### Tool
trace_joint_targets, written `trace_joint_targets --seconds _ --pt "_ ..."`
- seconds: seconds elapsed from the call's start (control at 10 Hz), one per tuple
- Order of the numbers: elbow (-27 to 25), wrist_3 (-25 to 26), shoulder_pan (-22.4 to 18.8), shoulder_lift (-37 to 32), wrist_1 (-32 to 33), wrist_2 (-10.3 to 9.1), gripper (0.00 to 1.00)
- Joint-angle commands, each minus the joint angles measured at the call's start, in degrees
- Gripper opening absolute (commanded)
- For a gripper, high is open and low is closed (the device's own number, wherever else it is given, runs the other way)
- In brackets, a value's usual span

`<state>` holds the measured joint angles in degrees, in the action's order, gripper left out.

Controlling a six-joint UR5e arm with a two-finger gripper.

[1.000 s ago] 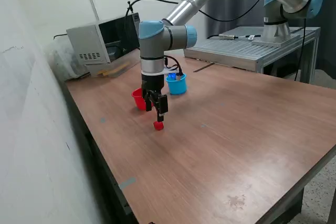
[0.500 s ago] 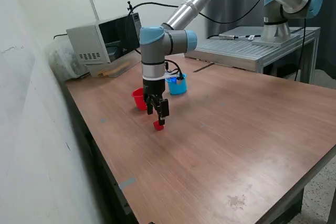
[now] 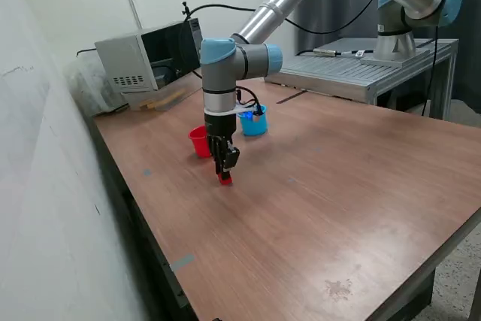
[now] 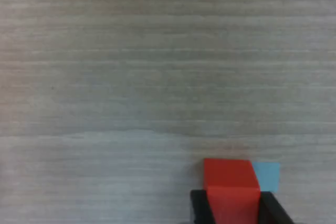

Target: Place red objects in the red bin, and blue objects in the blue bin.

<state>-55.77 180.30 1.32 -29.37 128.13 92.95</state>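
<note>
Next, my gripper lets go of the red cube inside the red cup (image 3: pixel 204 143), the one that stands farther from me than the light blue cup does.
A small red cube (image 3: pixel 225 179) rests on the wooden table (image 3: pixel 316 201), and my gripper (image 3: pixel 224 168) reaches straight down onto it. In the wrist view the black fingers (image 4: pixel 199 208) press against both sides of the red cube (image 4: pixel 231 187), so my gripper (image 4: pixel 232 208) is shut on it. The red cup (image 3: pixel 198 142) stands just behind the gripper, towards the exterior view's left. The light blue cup (image 3: pixel 253 122) sits further back to the exterior view's right, partly behind the arm. I cannot make out what is inside either cup.
A grey microwave-like box (image 3: pixel 146 58) stands at the table's back left corner by the wall. A metal bench (image 3: pixel 361 69) holding my arm's base adjoins the far side. A small light blue patch (image 4: pixel 266 176) lies on the wood beside the cube.
The gripper has come down over the red cube and its fingers have closed from open onto the cube's sides. The cube stays at the same spot on the table.
</note>
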Motion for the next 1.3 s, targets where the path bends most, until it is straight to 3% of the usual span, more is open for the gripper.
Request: trace_joint_targets --seconds 0.0,0.4,0.5,0.9,1.2 --pt "0.0 0.0 0.0 0.0 0.0 -0.05 0.0" --pt "0.0 -0.7 -0.1 -1.8 -0.4 0.74 0.0" --pt "-1.5 -1.3 -0.1 -5.3 -0.8 1.61 0.0" --pt "-11.4 -2.2 0.1 -23.1 -5.5 1.8 0.0" --pt "-13.0 -3.2 8.6 -23.0 -5.8 1.8 0.0"
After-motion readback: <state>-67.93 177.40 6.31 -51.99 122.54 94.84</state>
